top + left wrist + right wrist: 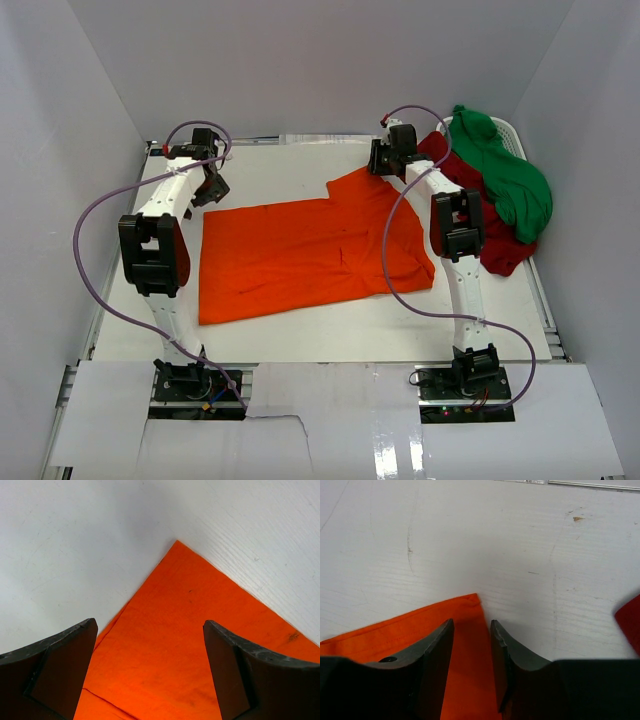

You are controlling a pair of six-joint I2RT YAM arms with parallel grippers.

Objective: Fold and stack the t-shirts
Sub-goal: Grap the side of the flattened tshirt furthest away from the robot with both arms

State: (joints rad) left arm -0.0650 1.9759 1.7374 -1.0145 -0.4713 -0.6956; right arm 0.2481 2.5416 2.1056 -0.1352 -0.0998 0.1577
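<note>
My left gripper is going to close on the orange t-shirt's back corner [206, 213] [175, 552], at the end of the t-shirt that is away from the white basket.
The orange t-shirt [310, 255] lies spread flat across the middle of the table, one sleeve reaching toward the back right. My left gripper [210, 190] hovers over its back left corner [185, 610], jaws wide open [150, 624] and nothing between them. My right gripper [385, 160] is low over the far sleeve tip; in the right wrist view its jaws [472, 622] stand narrowly apart astride the sleeve's edge [395, 635], which still lies flat. The dark red t-shirt [495, 245] and the green t-shirt [510, 180] are heaped together at the right.
A white basket [512, 130] holds the heap at the back right, the dark red cloth spilling over its side; a bit of it shows [630, 625] in the right wrist view. White walls close in the white table [300, 165] on three sides.
</note>
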